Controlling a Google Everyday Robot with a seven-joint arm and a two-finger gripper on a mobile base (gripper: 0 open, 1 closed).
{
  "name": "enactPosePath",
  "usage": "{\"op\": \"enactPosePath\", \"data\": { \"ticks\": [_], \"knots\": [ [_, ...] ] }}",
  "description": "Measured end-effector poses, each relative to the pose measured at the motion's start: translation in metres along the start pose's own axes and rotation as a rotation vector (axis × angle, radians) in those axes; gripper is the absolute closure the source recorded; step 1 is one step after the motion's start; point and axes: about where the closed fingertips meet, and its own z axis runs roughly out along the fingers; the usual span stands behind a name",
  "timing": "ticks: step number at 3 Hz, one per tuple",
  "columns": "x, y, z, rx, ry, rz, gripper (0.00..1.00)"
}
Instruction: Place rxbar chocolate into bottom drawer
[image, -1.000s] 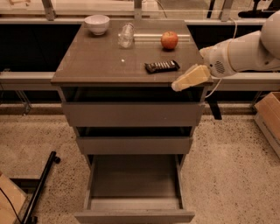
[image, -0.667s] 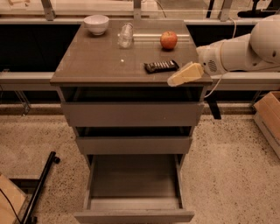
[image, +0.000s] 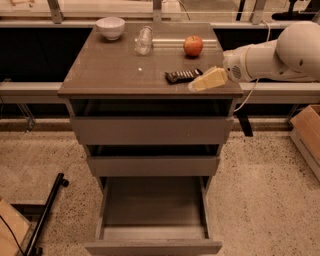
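Note:
My gripper needs to next grab the rxbar chocolate's end (image: 196, 74) nearest the apple, so that its other end sticks out from the fingers.
The rxbar chocolate (image: 183, 75), a dark flat bar with pale lettering, lies on the cabinet top (image: 115, 70) near its front right. My gripper (image: 196, 85) reaches in from the right, its cream fingers (image: 210, 79) low over the top, just right of the bar and close to it. The bottom drawer (image: 153, 245) is pulled out wide, its flat grey floor (image: 152, 202) bare.
A red-orange apple (image: 193, 45), a clear glass (image: 144, 40) and a white bowl (image: 110, 27) stand at the back of the top. The two upper drawers (image: 152, 130) are slightly open. A cardboard box (image: 307, 132) sits at the right, a black bar (image: 47, 212) lies at the lower left.
My gripper has moved left and a little up along the cabinet's front right edge, coming closer to the bar. The bar has not moved.

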Motion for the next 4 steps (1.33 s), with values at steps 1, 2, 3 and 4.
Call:
{"op": "enactPosePath", "data": {
  "ticks": [1,2,3,4],
  "knots": [
    [-0.001,0.001,0.012,0.009,-0.027,0.031,0.0],
    [-0.011,0.003,0.04,0.002,-0.074,0.058,0.0],
    [-0.015,0.0,0.07,-0.014,-0.114,0.093,0.0],
    [-0.012,-0.006,0.097,-0.023,-0.137,0.134,0.0]
  ]
}}
